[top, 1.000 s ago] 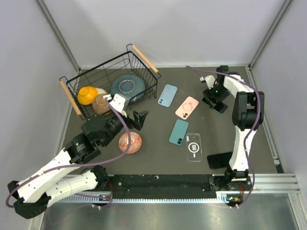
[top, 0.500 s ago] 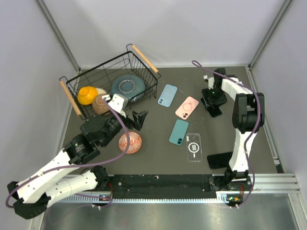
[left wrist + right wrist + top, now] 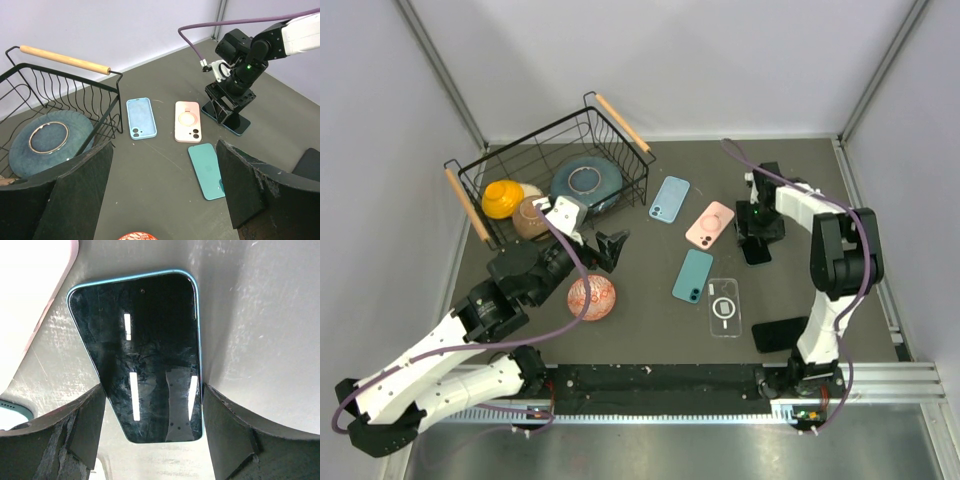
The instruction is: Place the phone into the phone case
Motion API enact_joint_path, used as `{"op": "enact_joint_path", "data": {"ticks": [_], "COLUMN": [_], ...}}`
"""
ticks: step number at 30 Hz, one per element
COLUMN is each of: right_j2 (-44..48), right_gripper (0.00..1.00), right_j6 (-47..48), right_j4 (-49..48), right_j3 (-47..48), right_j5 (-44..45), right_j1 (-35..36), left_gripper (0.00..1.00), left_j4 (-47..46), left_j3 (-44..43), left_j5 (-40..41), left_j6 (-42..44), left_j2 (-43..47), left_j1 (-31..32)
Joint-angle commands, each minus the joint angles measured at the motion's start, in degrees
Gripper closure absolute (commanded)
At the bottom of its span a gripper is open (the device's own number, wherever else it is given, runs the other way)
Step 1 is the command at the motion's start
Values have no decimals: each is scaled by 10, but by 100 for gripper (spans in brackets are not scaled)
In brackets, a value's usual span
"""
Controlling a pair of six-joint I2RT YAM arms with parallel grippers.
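Note:
Next, my right gripper puts the phone down in the clear case point(image 3: 725, 308) next to the teal one.
A phone point(image 3: 145, 360) with a black screen and a blue rim sits between the fingers of my right gripper point(image 3: 152, 405), which is shut across its width. From above, the right gripper point(image 3: 757, 238) holds the phone point(image 3: 756, 253) low over the mat, just right of a pink phone case point(image 3: 710, 224). A light blue case point(image 3: 670, 199) lies further left and a clear case point(image 3: 724, 306) lies nearer. My left gripper point(image 3: 165, 195) stands open and empty above the mat, well left of the phone point(image 3: 235, 125).
A teal phone or case point(image 3: 693, 275) lies back up beside the clear case. A black phone point(image 3: 780, 333) lies at the near right. A wire basket point(image 3: 520, 160) at the back left holds a blue plate and bowls. A red patterned bowl point(image 3: 591, 297) sits by the left gripper.
The right gripper has moved left and nearer with the phone, closer to the pink case. The left arm has not moved.

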State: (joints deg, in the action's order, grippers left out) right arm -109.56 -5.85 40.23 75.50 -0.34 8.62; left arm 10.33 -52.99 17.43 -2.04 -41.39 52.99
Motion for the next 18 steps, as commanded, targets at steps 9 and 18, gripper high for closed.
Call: {"op": "enact_joint_path", "data": {"ticks": [9,18], "right_j2": [128,203], "right_gripper": [69,71], "right_j6": [-74,-108], "right_j4": [-6,6], "right_j3": [-100,-133], "right_j5": [-39,-56], "right_j1": [10,17], "left_gripper": [11,11], "left_j4": [-23,-23], "left_j3": [3,3], "left_j5": [-3,1], "left_j6": [-4,-3], "left_j2": [-3,-3], "left_j1": [3,3]}}
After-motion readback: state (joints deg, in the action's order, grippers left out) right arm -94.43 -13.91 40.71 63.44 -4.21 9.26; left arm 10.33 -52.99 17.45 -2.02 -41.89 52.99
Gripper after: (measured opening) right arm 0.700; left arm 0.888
